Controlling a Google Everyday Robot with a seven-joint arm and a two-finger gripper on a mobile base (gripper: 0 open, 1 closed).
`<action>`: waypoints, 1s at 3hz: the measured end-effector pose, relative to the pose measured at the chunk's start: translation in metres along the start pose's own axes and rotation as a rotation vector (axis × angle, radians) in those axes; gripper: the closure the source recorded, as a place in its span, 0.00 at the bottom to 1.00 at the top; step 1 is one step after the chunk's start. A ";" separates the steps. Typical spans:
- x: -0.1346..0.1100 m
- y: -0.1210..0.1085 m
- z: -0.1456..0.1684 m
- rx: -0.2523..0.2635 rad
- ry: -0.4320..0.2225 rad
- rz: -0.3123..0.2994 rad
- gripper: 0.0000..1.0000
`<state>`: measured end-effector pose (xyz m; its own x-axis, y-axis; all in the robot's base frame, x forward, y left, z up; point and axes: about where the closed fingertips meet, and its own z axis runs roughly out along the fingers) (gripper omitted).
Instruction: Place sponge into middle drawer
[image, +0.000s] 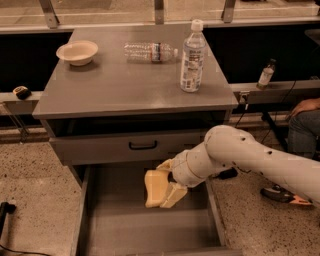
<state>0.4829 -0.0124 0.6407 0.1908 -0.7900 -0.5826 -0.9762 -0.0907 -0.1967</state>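
Note:
Next, I should lower the yellow sponge, now still high over the drawer, and then release it near the middle of the open drawer's grey bottom (163, 201).
The yellow sponge (154, 188) is held in my gripper (166, 186), whose pale yellow fingers (176, 195) are closed around it. The gripper hangs over the open middle drawer (145, 231), a wide grey tray pulled out below the cabinet. The sponge is over the middle of the drawer floor. I cannot tell whether it touches the floor. My white arm reaches in from the right.
A closed drawer front with a black handle (142, 145) is just above the gripper. On the cabinet top stand a white bowl (77, 52), a lying bottle (150, 51) and an upright water bottle (192, 57). A person's leg (302, 125) is at the right.

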 end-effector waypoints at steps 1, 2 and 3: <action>0.030 -0.007 0.013 0.031 0.035 0.058 1.00; 0.079 -0.011 0.040 0.093 0.028 0.153 1.00; 0.113 -0.013 0.062 0.151 0.037 0.219 1.00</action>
<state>0.5238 -0.0629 0.5282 -0.0299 -0.8026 -0.5957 -0.9669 0.1742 -0.1862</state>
